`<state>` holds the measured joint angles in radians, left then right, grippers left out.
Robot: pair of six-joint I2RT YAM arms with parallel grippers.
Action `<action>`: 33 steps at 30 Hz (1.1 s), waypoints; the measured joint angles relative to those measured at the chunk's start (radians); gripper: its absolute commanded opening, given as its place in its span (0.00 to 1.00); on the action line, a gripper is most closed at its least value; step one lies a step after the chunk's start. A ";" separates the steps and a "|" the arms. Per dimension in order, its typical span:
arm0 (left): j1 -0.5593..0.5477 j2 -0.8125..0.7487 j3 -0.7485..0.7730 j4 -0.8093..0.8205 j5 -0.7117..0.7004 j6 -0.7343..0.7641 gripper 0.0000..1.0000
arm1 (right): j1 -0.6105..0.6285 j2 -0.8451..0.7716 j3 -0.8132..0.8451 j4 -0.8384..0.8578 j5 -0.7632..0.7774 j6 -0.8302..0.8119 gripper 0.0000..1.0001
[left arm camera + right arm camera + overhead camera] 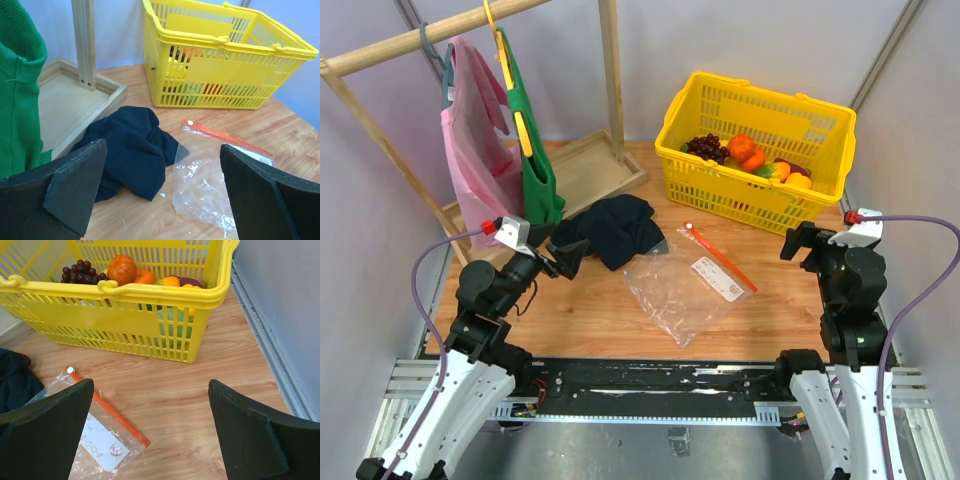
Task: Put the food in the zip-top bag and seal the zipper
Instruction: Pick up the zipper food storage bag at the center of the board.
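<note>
The robot's right gripper should close on the middle of the orange-red zipper (720,258) (108,408) of the clear zip-top bag, next to the white label.
The clear zip-top bag (682,285) lies flat on the wooden table, empty, its orange-red zipper (718,255) along the far right edge. It also shows in the left wrist view (210,185) and the right wrist view (95,440). The food (750,158), with an orange, grapes and other toy fruits, sits in the yellow basket (720,195), also seen in the right wrist view (122,269). My left gripper (563,258) is open and empty, left of the bag beside the dark cloth. My right gripper (798,243) is open and empty, right of the bag.
A dark navy cloth (618,228) lies just left of the bag, touching its corner. A wooden rack with a tray base (582,170) stands at the back left, with pink (475,150) and green (535,150) garments hanging. Walls close both sides.
</note>
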<state>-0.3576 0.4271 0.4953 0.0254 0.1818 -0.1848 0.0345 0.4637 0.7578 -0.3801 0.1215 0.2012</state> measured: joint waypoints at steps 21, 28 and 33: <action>-0.063 0.206 0.018 0.024 0.112 -0.158 0.97 | 0.031 0.160 -0.050 -0.046 -0.273 0.072 0.98; -0.223 0.371 0.042 0.019 0.058 -0.192 0.98 | 0.033 0.333 -0.121 0.024 -0.405 0.108 0.99; -0.262 0.438 0.042 0.044 0.027 -0.232 0.96 | 0.047 0.476 -0.204 0.111 -0.473 0.135 0.98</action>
<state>-0.6193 0.8654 0.5377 0.0696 0.2092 -0.4171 0.0814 0.9398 0.5533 -0.2687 -0.3519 0.3359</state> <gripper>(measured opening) 0.975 0.986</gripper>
